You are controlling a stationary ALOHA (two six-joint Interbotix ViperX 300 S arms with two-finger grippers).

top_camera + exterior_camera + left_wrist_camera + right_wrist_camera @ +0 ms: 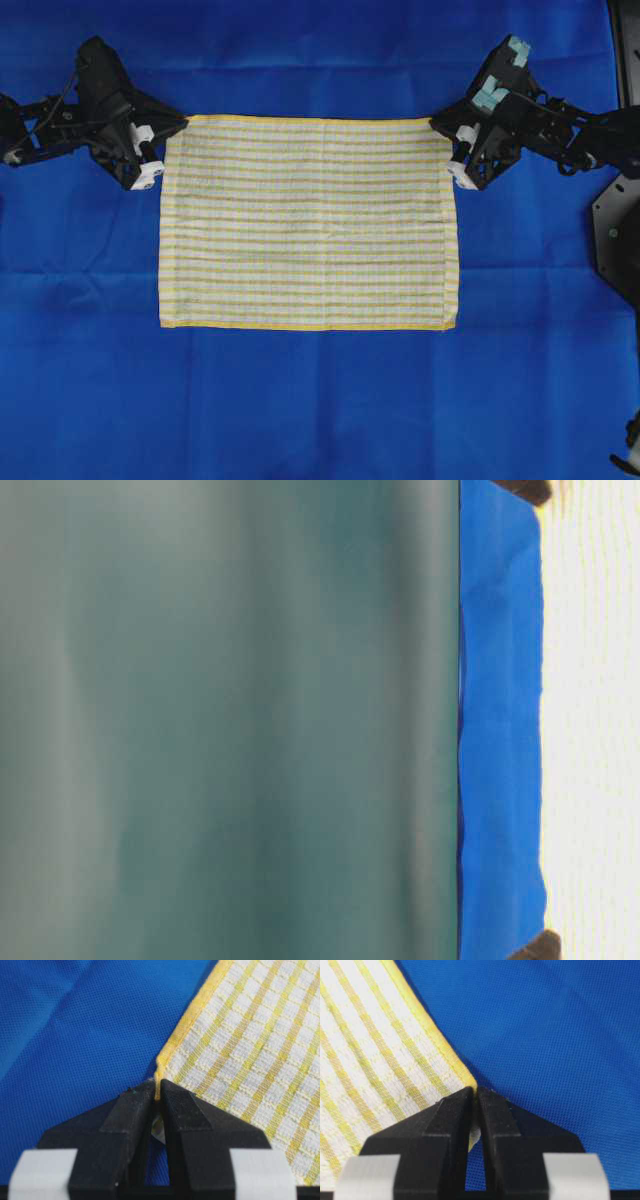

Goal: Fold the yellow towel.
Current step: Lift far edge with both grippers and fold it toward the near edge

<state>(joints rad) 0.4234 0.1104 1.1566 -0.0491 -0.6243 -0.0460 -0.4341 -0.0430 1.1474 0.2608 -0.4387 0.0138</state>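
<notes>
My right gripper will let go of the yellow towel's far corner on its near corner (447, 325) closest to the black mount.
The yellow towel (308, 222) lies spread flat as a rectangle in the middle of the overhead view, its long edges running left to right. My left gripper (183, 124) sits at the towel's far left corner and is shut on that corner; the wrist view shows the yellow hem (157, 1072) pinched between the black fingers (134, 1110). At the far right corner my right gripper (434, 124) is shut on the towel too, with the hem corner (468, 1079) squeezed between its tips. The towel's near edge (305, 326) rests flat.
A large blue cloth (320, 410) covers the whole table under the towel. A black mount (615, 230) stands at the right edge. The table-level view is mostly filled by a blurred grey-green surface (230, 720), with a strip of blue cloth (500, 720) beside the towel (595, 720).
</notes>
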